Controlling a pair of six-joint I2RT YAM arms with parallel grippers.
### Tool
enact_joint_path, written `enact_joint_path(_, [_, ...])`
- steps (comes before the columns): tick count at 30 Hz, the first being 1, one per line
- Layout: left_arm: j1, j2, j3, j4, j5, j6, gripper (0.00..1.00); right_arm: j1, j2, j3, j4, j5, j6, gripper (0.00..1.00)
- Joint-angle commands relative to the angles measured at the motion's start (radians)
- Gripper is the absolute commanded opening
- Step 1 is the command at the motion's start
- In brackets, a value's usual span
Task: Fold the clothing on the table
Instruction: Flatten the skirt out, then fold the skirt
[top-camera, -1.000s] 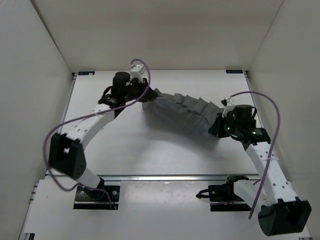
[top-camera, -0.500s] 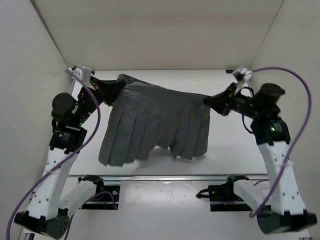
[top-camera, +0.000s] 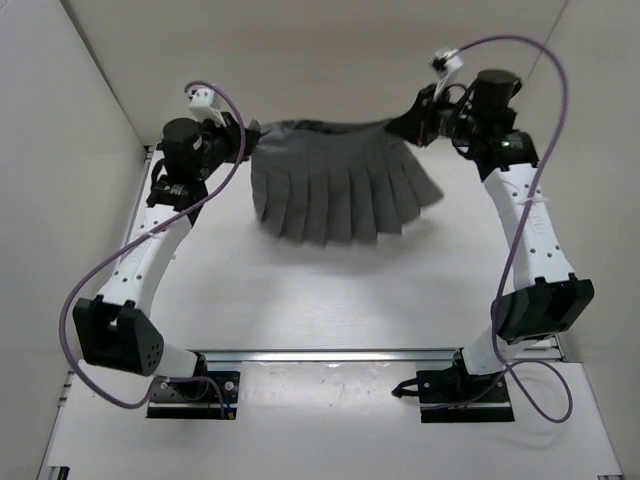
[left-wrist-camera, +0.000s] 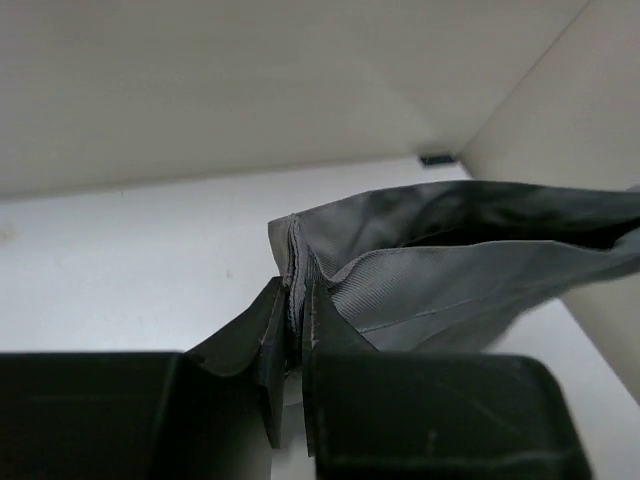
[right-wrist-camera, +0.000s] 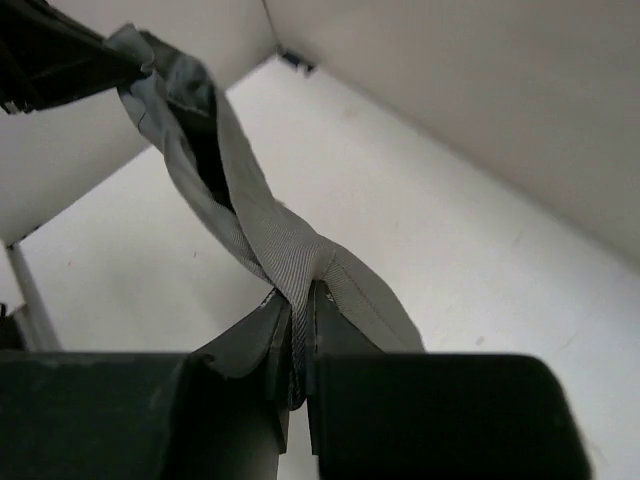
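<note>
The garment's corner will leave my left gripper on the table's far half (top-camera: 282, 208), on top of the pleats now hanging closest to it.
The clothing (top-camera: 340, 185) is a dark grey pleated garment, held up by its top edge at the far side of the table (top-camera: 300, 290), its pleats hanging down and fanning out. My left gripper (top-camera: 248, 135) is shut on the garment's left top corner (left-wrist-camera: 300, 260). My right gripper (top-camera: 400, 125) is shut on the right top corner (right-wrist-camera: 300, 285). Between the two grips the waistband (top-camera: 325, 126) runs stretched and nearly level. In the right wrist view the band twists away toward the left gripper (right-wrist-camera: 110, 55). The hem hangs low over the table; contact cannot be told.
Light walls close in the table on the left (top-camera: 60, 200), back (top-camera: 320, 70) and right (top-camera: 590, 150). A metal rail (top-camera: 330, 354) runs along the near edge, with the two arm bases (top-camera: 195, 390) (top-camera: 455, 390) in front of it. Small black brackets sit at the far corners (left-wrist-camera: 436, 158).
Both grippers have carried the garment from the table's middle to its far side and lifted it. It went from a bunched strip to a spread, hanging fan.
</note>
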Motion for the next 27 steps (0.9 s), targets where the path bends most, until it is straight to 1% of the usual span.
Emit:
enact_joint_path(1, [0.013, -0.137, 0.059, 0.053, -0.023, 0.031, 0.0, -0.028, -0.041, 0.187, -0.031, -0.028, -0.065, 0.0])
enact_joint_path(2, [0.006, -0.147, 0.033, 0.071, -0.03, 0.028, 0.0, -0.043, -0.047, 0.172, -0.032, -0.043, -0.059, 0.0])
enact_joint_path(3, [0.001, -0.182, -0.03, 0.094, -0.038, 0.022, 0.0, -0.059, -0.048, 0.117, -0.022, -0.043, -0.068, 0.0])
enact_joint_path(5, [-0.008, -0.233, -0.172, 0.128, -0.055, 0.006, 0.0, -0.067, -0.106, -0.022, 0.029, -0.046, -0.066, 0.0])
enact_joint_path(6, [-0.014, -0.246, -0.211, 0.154, -0.058, -0.001, 0.0, -0.067, -0.135, -0.122, 0.062, -0.045, -0.06, 0.0])
enact_joint_path(7, [-0.02, -0.272, -0.283, 0.18, -0.053, -0.018, 0.0, -0.065, -0.169, -0.237, 0.102, -0.036, -0.056, 0.0])
enact_joint_path(8, [-0.023, -0.293, -0.353, 0.184, -0.058, -0.034, 0.0, -0.065, -0.184, -0.298, 0.139, -0.014, -0.053, 0.0])
enact_joint_path(9, [-0.033, -0.304, -0.389, 0.184, -0.064, -0.041, 0.0, -0.051, -0.223, -0.411, 0.153, 0.009, -0.054, 0.0])
enact_joint_path(10, [-0.045, -0.33, -0.462, 0.196, -0.061, -0.06, 0.0, -0.033, -0.241, -0.54, 0.191, 0.019, -0.021, 0.0])
enact_joint_path(11, [-0.054, -0.364, -0.539, 0.194, -0.082, -0.092, 0.0, -0.012, -0.284, -0.601, 0.219, 0.065, -0.002, 0.0])
enact_joint_path(12, [-0.075, -0.4, -0.62, 0.185, -0.104, -0.13, 0.0, -0.001, -0.336, -0.724, 0.25, 0.096, 0.01, 0.0])
enact_joint_path(14, [-0.135, -0.469, -0.722, 0.129, -0.136, -0.159, 0.0, 0.074, -0.421, -0.932, 0.264, 0.16, 0.03, 0.0])
enact_joint_path(15, [-0.184, -0.524, -0.781, 0.107, -0.157, -0.182, 0.0, 0.091, -0.474, -0.971, 0.241, 0.196, 0.032, 0.0])
enact_joint_path(16, [-0.236, -0.552, -0.808, 0.063, -0.186, -0.195, 0.0, 0.129, -0.523, -1.038, 0.232, 0.208, 0.044, 0.0])
enact_joint_path(17, [-0.244, -0.621, -0.863, 0.006, -0.199, -0.231, 0.0, 0.162, -0.553, -1.096, 0.197, 0.217, 0.064, 0.0])
enact_joint_path(18, [-0.252, -0.697, -0.912, -0.022, -0.184, -0.267, 0.0, 0.173, -0.603, -1.12, 0.152, 0.223, 0.087, 0.0])
enact_joint_path(19, [-0.235, -0.785, -0.937, -0.067, -0.17, -0.288, 0.0, 0.183, -0.666, -1.167, 0.131, 0.204, 0.107, 0.0])
enact_joint_path(20, [-0.226, -0.824, -0.976, -0.112, -0.141, -0.305, 0.0, 0.183, -0.701, -1.211, 0.097, 0.191, 0.119, 0.0])
enact_joint_path(21, [-0.211, -0.895, -1.001, -0.14, -0.138, -0.317, 0.0, 0.177, -0.768, -1.233, 0.092, 0.158, 0.144, 0.0])
enact_joint_path(23, [-0.194, -0.957, -1.018, -0.174, -0.119, -0.325, 0.0, 0.138, -0.861, -1.287, 0.09, 0.101, 0.152, 0.0])
enact_joint_path(24, [-0.194, -0.967, -1.017, -0.166, -0.108, -0.325, 0.0, 0.11, -0.869, -1.285, 0.089, 0.075, 0.156, 0.0])
enact_joint_path(25, [-0.195, -0.938, -1.003, -0.157, -0.108, -0.318, 0.0, 0.095, -0.861, -1.275, 0.087, 0.053, 0.152, 0.0])
enact_joint_path(27, [-0.204, -0.872, -0.994, -0.064, -0.082, -0.313, 0.0, 0.044, -0.796, -1.237, 0.132, 0.033, 0.148, 0.0])
